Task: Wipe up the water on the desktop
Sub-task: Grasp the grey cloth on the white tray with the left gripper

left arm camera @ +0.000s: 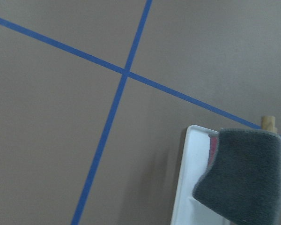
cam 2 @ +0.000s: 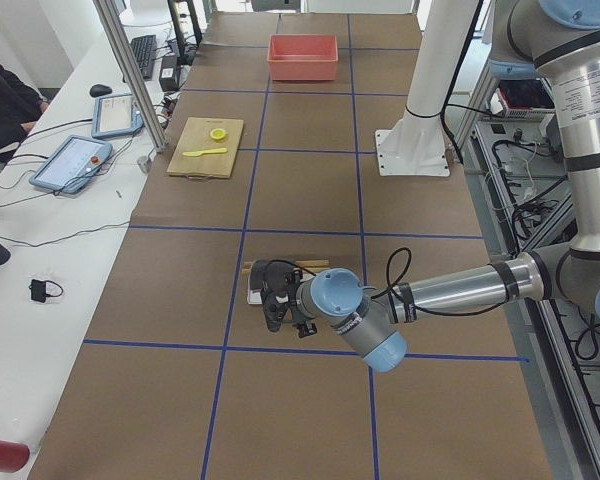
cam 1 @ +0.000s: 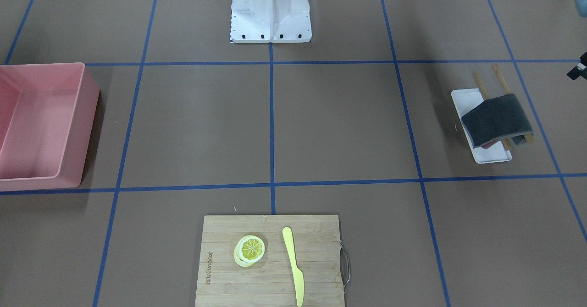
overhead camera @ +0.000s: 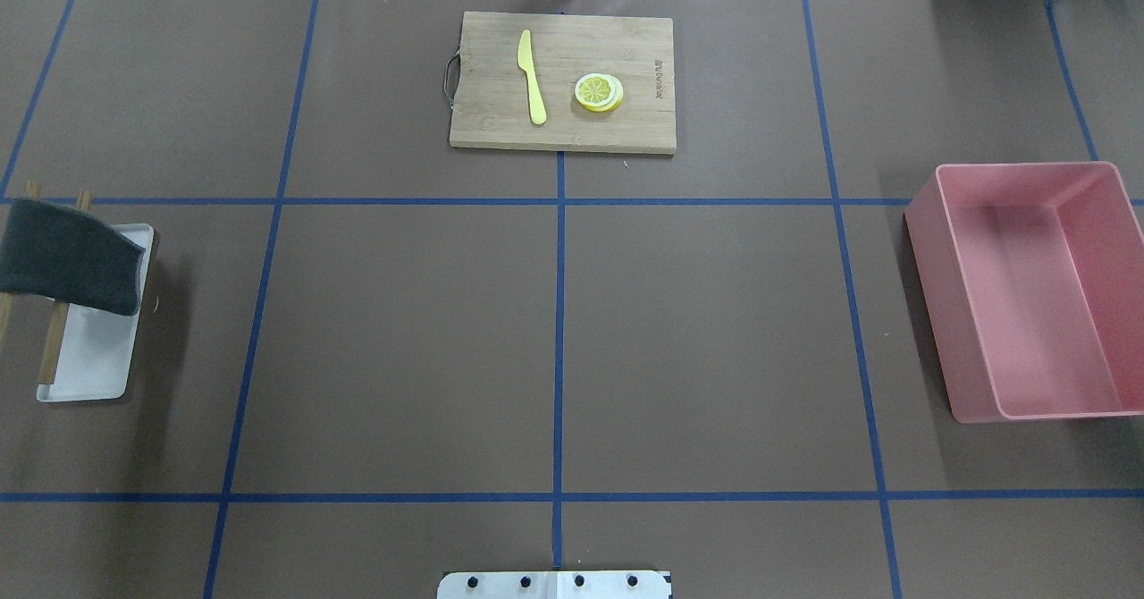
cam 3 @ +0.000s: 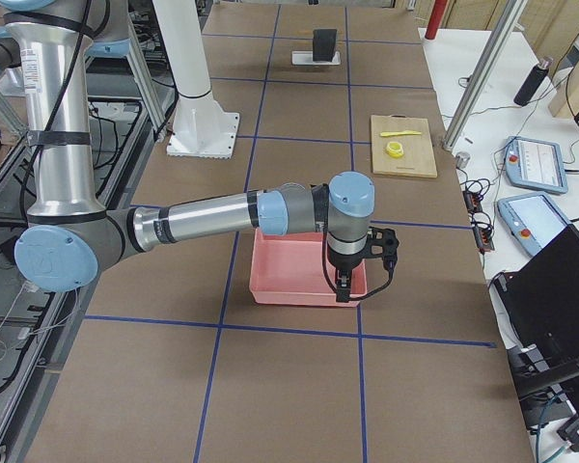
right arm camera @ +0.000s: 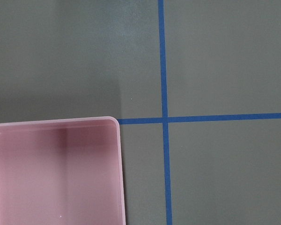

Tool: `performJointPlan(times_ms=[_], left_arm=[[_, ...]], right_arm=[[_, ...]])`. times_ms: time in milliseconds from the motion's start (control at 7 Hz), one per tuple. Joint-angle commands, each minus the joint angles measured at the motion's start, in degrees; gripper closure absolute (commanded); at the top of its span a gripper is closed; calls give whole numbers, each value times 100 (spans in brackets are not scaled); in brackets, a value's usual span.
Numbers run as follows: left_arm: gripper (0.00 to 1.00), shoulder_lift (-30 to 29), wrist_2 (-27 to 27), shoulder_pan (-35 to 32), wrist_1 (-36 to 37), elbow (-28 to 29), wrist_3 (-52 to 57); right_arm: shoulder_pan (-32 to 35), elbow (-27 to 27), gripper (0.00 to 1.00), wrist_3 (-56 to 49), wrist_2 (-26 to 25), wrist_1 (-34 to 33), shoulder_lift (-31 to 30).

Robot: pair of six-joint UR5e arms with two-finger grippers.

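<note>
My left gripper will grip the dark grey cloth at its outer fold [cam 1: 521,106] [left arm camera: 275,207] over the wooden rack, on the side of the rack away from the white tray.
The desktop [overhead camera: 402,340] is a matte brown surface crossed by blue tape lines; I see no clear puddle on it. A dark grey cloth [overhead camera: 71,259] hangs over a wooden rack above a white tray [overhead camera: 89,366]; it also shows in the front view [cam 1: 497,119] and the left wrist view [left arm camera: 243,173]. My left gripper [cam 2: 278,308] hovers just beside that cloth; I cannot tell if it is open or shut. My right gripper [cam 3: 344,287] hovers over the pink bin's [cam 3: 299,289] corner; I cannot tell its state.
The pink bin [overhead camera: 947,313] stands at the robot's right. A wooden cutting board [overhead camera: 483,89] at the far middle carries a yellow knife [overhead camera: 532,76] and lemon slices [overhead camera: 599,92]. The robot's white base [cam 1: 270,13] stands at the near middle edge.
</note>
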Motion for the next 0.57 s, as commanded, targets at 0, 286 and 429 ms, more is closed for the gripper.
performJointPlan(times_ms=[0, 286, 429], left_arm=[[1, -405, -72, 153, -102, 27, -461], [1, -635, -10, 609, -171, 10, -927], [1, -714, -2, 785, -163, 10, -946]], right_arm=[[0, -34, 0, 13, 9, 7, -42], [0, -34, 0, 5, -8, 16, -42], [0, -52, 0, 5, -17, 16, -51]])
